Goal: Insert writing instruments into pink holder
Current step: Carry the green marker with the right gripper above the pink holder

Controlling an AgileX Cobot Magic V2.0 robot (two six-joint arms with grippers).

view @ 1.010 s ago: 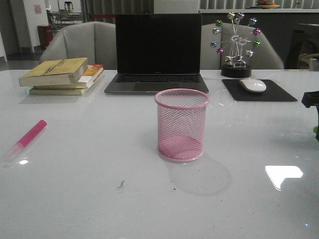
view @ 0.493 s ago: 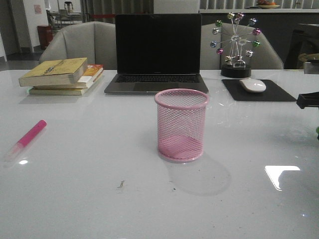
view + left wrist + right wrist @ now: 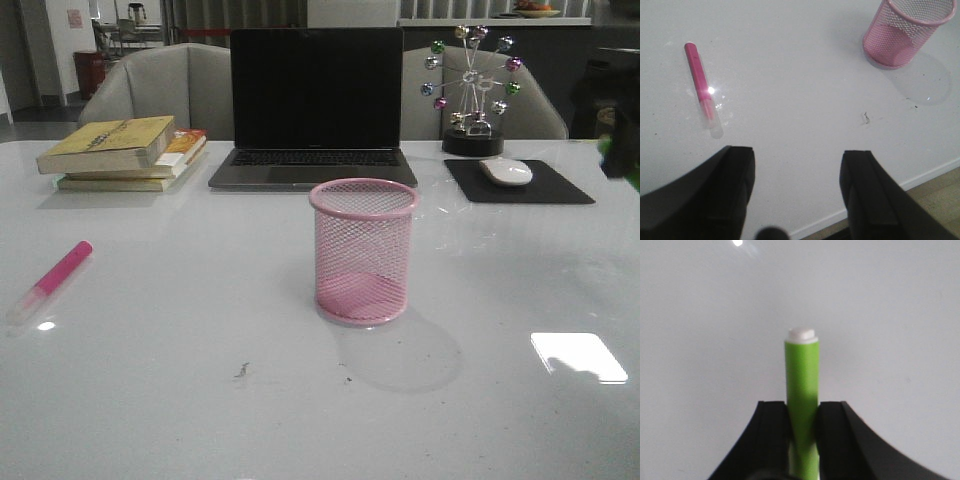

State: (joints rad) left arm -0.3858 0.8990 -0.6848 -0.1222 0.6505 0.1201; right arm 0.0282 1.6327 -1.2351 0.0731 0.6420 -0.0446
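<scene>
Next, my right gripper releases the lime green marker inside the pink holder point(image 3: 356, 230), so that it leans on the holder's rim toward the books.
The pink holder point(image 3: 364, 252) stands upright and empty in the middle of the white table; the left wrist view shows it too point(image 3: 905, 30). A pink marker point(image 3: 55, 278) lies flat near the table's left edge point(image 3: 702, 86). My left gripper point(image 3: 797, 162) hangs open over bare table near the front edge, apart from the pink marker. My right gripper point(image 3: 801, 407) is shut on a lime green marker point(image 3: 802, 385), whose whitish end points away from the fingers. In the front view that arm shows only as a dark blur at the right edge point(image 3: 622, 140).
Behind the holder stand an open laptop point(image 3: 315, 105), a stack of books point(image 3: 125, 152) at the left, and a mouse point(image 3: 506, 171) on a black pad with a ball ornament point(image 3: 472, 90) at the right. The table's front edge point(image 3: 900, 186) is close to my left gripper.
My right gripper has risen along the right edge of the front view. The holder and the pink marker have not moved.
</scene>
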